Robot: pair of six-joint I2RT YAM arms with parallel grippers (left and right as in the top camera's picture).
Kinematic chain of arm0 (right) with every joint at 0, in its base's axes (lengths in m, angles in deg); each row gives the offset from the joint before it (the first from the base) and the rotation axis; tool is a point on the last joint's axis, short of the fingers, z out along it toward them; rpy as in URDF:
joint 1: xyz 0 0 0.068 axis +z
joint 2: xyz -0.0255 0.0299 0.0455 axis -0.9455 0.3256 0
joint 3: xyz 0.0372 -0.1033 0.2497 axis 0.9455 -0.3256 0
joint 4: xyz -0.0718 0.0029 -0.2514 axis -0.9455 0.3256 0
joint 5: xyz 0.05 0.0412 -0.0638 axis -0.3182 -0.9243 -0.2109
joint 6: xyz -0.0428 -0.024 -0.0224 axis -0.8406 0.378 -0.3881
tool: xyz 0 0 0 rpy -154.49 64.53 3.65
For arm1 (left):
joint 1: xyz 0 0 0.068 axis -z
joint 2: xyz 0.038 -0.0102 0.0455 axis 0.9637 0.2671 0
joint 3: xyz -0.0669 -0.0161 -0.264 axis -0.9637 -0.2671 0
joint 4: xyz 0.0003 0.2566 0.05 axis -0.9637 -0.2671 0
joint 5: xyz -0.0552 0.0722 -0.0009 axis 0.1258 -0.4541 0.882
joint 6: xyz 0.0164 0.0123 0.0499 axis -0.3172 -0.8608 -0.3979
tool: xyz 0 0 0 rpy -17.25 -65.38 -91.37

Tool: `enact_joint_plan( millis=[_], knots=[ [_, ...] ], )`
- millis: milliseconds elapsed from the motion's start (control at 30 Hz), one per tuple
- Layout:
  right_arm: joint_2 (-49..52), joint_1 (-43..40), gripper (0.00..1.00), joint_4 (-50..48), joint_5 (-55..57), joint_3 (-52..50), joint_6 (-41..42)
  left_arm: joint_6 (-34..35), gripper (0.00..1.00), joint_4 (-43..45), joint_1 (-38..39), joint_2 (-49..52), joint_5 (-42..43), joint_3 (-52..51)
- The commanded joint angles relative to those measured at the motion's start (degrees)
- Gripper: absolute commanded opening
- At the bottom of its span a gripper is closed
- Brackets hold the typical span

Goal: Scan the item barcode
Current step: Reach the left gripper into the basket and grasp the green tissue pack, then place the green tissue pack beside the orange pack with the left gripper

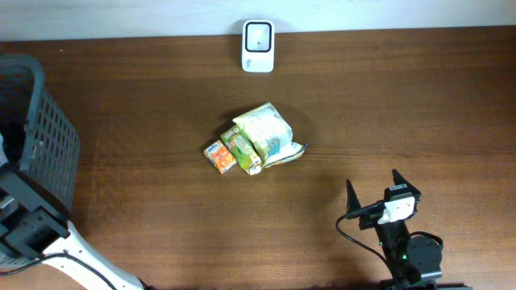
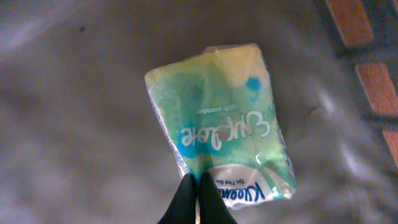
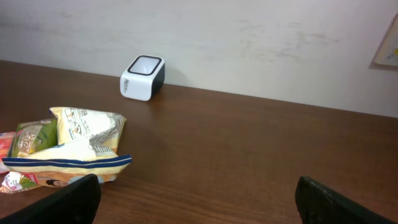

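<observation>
The robot's left gripper will release the green and white tissue pack on the table (image 1: pixel 201 165) next to the orange tissue pack. The green and white tissue pack now hangs over the blurred grey bottom of the basket.
In the left wrist view my left gripper (image 2: pixel 196 180) is shut on the lower edge of a green and white tissue pack (image 2: pixel 217 118), which hangs over the blurred grey bottom of the basket. In the overhead view the left arm (image 1: pixel 28 221) shows, reaching into the basket at the table's left edge. The white barcode scanner (image 1: pixel 258 46) (image 3: pixel 143 77) stands at the table's far edge by the wall. My right gripper (image 1: pixel 375 195) (image 3: pixel 199 200) rests at the front right, open with nothing between its fingers.
A pile in the middle of the table holds a pale snack bag (image 1: pixel 268 133) (image 3: pixel 87 134), a green packet (image 1: pixel 242 149) and an orange tissue pack. A dark mesh basket (image 1: pixel 36 121) stands at the left edge. Brick-coloured patches of the table show through the basket's slots.
</observation>
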Motion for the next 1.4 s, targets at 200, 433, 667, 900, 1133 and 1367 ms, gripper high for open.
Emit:
enact_joint_plan(
  millis=[200,433,667,900,1133,1367],
  knots=[
    [-0.42,0.24,0.99,0.04,0.48,-0.46,0.22,-0.02,0.0,-2.62,-0.48,-14.29,-0.61,-0.24],
    [-0.42,0.24,0.99,0.04,0.48,-0.46,0.22,-0.02,0.0,-5.92,2.4,-39.63,7.3,0.76],
    [-0.42,0.24,0.99,0.04,0.48,-0.46,0.22,-4.85,0.0,-15.26,25.68,-45.88,9.03,-2.47],
    [-0.42,0.24,0.99,0.02,0.48,-0.46,0.22,-5.66,0.0,0.2,47.89,-45.83,8.83,-36.96],
    [-0.42,0.24,0.99,0.02,0.48,-0.46,0.22,-6.43,0.0,25.11,51.08,-45.83,8.41,-62.16],
    [-0.42,0.24,0.99,0.02,0.48,-0.46,0.22,-6.56,0.49,29.62,51.01,-46.97,8.39,-63.19]
  ],
)
